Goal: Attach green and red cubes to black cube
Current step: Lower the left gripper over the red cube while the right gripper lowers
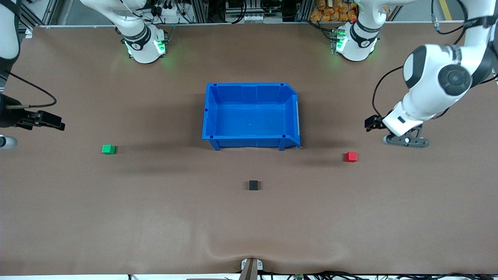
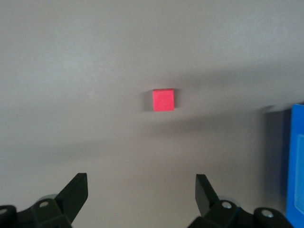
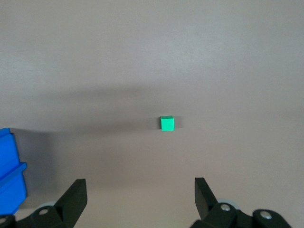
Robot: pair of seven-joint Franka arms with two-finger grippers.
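Note:
Next, I lower my left gripper to the red cube and close it on the cube's opposite sides (image 1: 351, 157) (image 2: 163, 100).
The black cube (image 1: 253, 185) sits on the brown table, nearer to the front camera than the blue bin. The green cube (image 1: 108, 149) lies toward the right arm's end and shows in the right wrist view (image 3: 166, 123). The red cube (image 1: 351, 156) lies toward the left arm's end and shows in the left wrist view (image 2: 163, 99). My left gripper (image 1: 406, 140) (image 2: 141, 190) is open and empty, up over the table beside the red cube. My right gripper (image 1: 43, 126) (image 3: 140, 192) is open and empty, at the table's end, well apart from the green cube.
A large blue plastic bin (image 1: 251, 86), empty, stands in the middle of the table between the arms' bases and the black cube. Its edge shows in the left wrist view (image 2: 297, 166) and the right wrist view (image 3: 9, 175).

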